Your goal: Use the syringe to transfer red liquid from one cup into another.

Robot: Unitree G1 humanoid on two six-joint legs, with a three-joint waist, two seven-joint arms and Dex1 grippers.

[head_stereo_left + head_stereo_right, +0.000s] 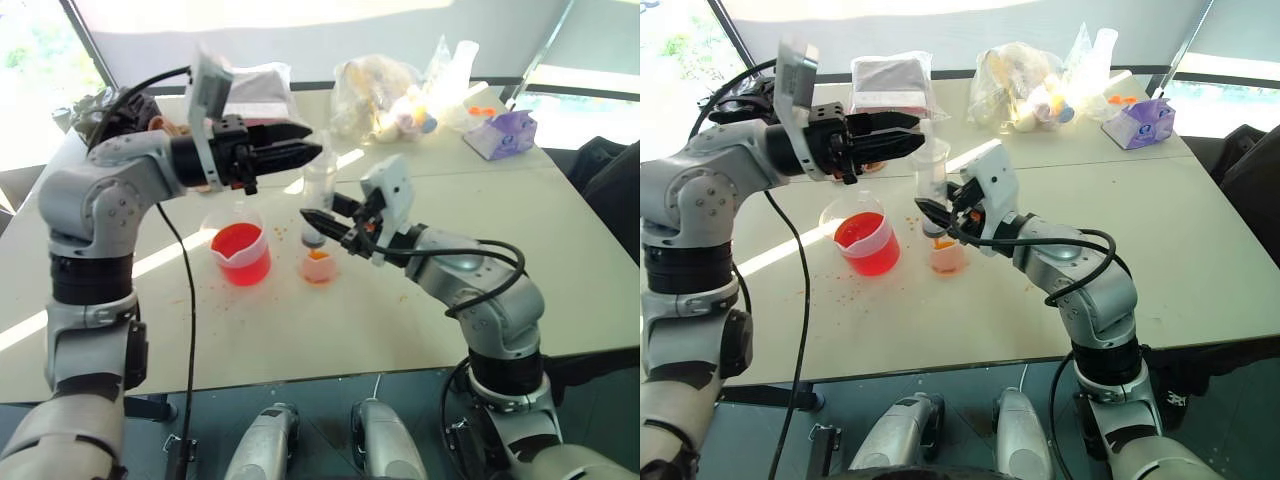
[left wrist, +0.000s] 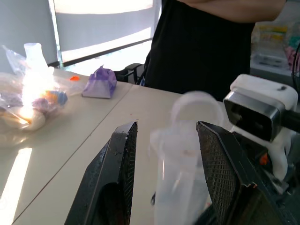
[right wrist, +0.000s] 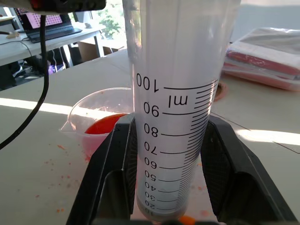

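The syringe will go down from my right gripper onto the white table [image 1: 395,234] next to the small cup, away from the beaker. The syringe is now upright over that cup.
The syringe [image 1: 319,190] stands upright over the smaller clear cup [image 1: 318,267], its orange tip at the cup's mouth. My right gripper [image 1: 316,222] is shut on the lower barrel [image 3: 176,117], whose printed marks read upside down. My left gripper [image 1: 313,140] points level at the top of the syringe and is open; the white plunger end [image 2: 187,154] is beyond the fingertips, in line with the right-hand finger in the left wrist view. The small cup holds a little orange-red liquid. To its left stands the wider spouted beaker [image 1: 240,255], with red liquid [image 1: 238,243] in it.
Orange drops speckle the white table [image 1: 380,320] around the cups. At the back lie clear bags of items [image 1: 380,95], a pink packet [image 1: 255,85] and a purple tissue pack [image 1: 500,133]. A person in dark clothes [image 2: 211,42] stands beyond the table.
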